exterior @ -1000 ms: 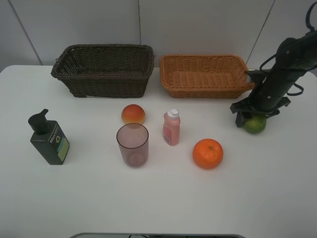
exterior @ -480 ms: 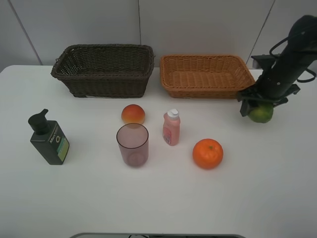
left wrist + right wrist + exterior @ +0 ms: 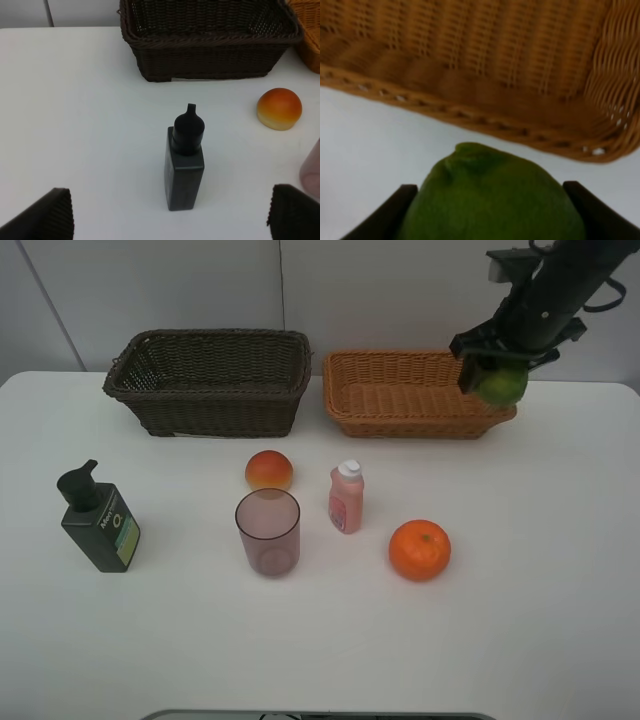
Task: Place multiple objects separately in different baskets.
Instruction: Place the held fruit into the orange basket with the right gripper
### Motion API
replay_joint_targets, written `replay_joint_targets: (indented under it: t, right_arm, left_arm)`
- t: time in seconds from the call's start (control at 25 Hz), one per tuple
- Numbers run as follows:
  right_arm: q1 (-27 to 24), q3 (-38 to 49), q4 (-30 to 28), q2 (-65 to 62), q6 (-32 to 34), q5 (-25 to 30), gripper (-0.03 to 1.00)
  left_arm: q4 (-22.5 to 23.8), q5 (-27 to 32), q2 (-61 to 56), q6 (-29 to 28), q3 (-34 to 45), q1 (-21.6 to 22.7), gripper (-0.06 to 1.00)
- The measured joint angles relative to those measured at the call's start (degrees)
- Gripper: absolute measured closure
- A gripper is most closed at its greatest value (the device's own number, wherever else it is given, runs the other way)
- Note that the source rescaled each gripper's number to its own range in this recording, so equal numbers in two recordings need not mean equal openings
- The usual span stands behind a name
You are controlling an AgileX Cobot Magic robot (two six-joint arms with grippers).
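Note:
The green citrus-like fruit will go from my right gripper to just past the middle of the light orange-tan basket [image 3: 443,392], away from the dark brown basket.
My right gripper [image 3: 497,376] is shut on the green citrus-like fruit [image 3: 503,386] and holds it in the air over the table, just in front of the right part of the light orange-tan basket [image 3: 400,416]. The right wrist view shows the fruit [image 3: 490,195] between the fingers, with that basket's rim [image 3: 485,125] beyond it. The dark brown basket [image 3: 208,390] stands to the left. The dark green pump bottle [image 3: 98,521], the peach-like fruit [image 3: 268,469], the mauve cup [image 3: 268,531], the pink bottle [image 3: 346,497] and the orange [image 3: 419,549] stand on the table. My left gripper [image 3: 170,220] is open on the near side of the pump bottle [image 3: 185,160].
The white table [image 3: 320,640] ends at a pale wall behind the baskets. In the left wrist view the dark brown basket [image 3: 210,45] lies beyond the pump bottle and the peach-like fruit [image 3: 279,108] lies off to one side.
My right gripper has lifted the green fruit off the table and carried it up and left, from beside the tan basket to just in front of its right part.

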Motion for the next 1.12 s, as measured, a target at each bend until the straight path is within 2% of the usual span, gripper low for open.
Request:
replay_joint_targets:
  t: [0.44,0.6,0.72,1.12]
  right_arm:
    - [0.7,-5.5,-2.2,6.3,0.1,-9.7,0.56]
    - [0.7,-8.9,-2.2,9.9,0.2,-10.8,0.56]
    - [0.7,-13.3,-2.1,13.3,0.2,-9.5,0.56]
    - [0.7,-29.7,-1.4,26.3,0.2,-0.2,0.56]
  left_arm:
    - [0.0,0.0,0.0,0.0,0.0,0.0,-0.05]
    - [0.0,0.0,0.0,0.0,0.0,0.0,-0.05]
    - [0.0,0.0,0.0,0.0,0.0,0.0,-0.05]
    - [0.0,0.0,0.0,0.0,0.0,0.0,-0.05]
